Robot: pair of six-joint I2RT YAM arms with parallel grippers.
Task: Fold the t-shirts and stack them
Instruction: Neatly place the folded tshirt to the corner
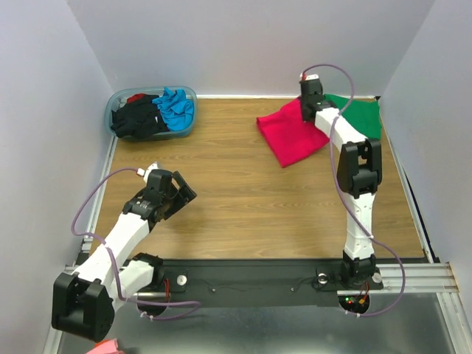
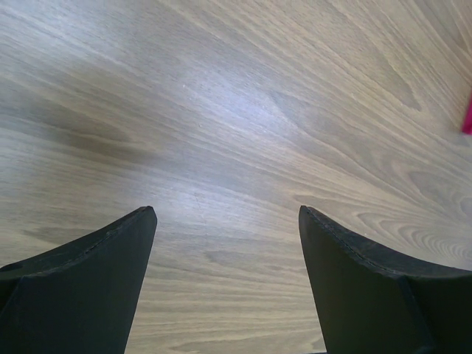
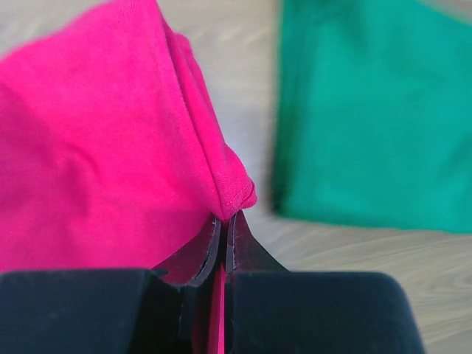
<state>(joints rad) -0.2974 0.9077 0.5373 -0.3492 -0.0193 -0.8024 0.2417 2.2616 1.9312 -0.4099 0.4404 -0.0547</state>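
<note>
I will use my right gripper to put the magenta-red t-shirt down on top of the folded green t-shirt [image 3: 383,110].
A folded magenta-red t-shirt [image 1: 291,134] lies at the back right of the table, and its edge [image 3: 110,147] is pinched in my right gripper [image 3: 226,215], which is shut on the cloth. Right of it lies the folded green t-shirt [image 1: 361,114], also in the right wrist view [image 3: 376,110], partly behind the right arm. A black t-shirt [image 1: 136,118] and a turquoise-blue t-shirt [image 1: 177,107] are bunched in the tub. My left gripper [image 2: 227,210] hangs open over bare wood at the near left [image 1: 177,193], holding nothing.
The translucent bluish plastic tub [image 1: 118,97] stands at the back left corner. Grey walls close in the table on three sides. A metal rail [image 1: 413,274] with the arm bases runs along the near edge.
</note>
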